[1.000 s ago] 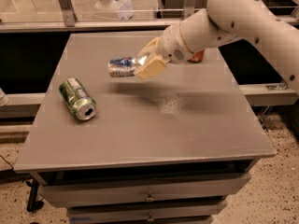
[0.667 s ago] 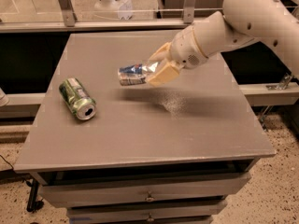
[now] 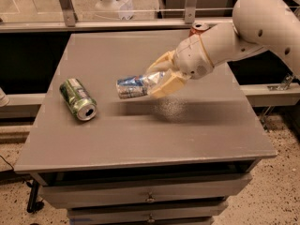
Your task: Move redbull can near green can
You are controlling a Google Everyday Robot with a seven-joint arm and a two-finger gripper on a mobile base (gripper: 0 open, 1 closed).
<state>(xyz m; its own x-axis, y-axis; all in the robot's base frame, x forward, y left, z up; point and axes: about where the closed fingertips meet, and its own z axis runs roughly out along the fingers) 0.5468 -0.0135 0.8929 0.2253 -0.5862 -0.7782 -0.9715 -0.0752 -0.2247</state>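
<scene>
I need to let go of the redbull can, now held above the table's middle, with my gripper, setting it free on the grey table (image 3: pixel 123 110) close beside the silver top of the green can.
The redbull can (image 3: pixel 133 86), slim, silver and blue, is held on its side above the middle of the grey table (image 3: pixel 140 135). My gripper (image 3: pixel 161 81) is shut on its right end, cream fingers (image 3: pixel 165 88) above and below it. The green can (image 3: pixel 78 99) lies on its side at the table's left, its silver top facing the front, a short way left of the held can.
A red can (image 3: pixel 199 28) stands at the table's far right edge, mostly hidden behind my arm (image 3: pixel 234 36). Drawers (image 3: pixel 150 198) sit under the table top. A glass partition and floor lie behind the table.
My gripper has carried the redbull can nearer the front of the table. The green can has not moved.
</scene>
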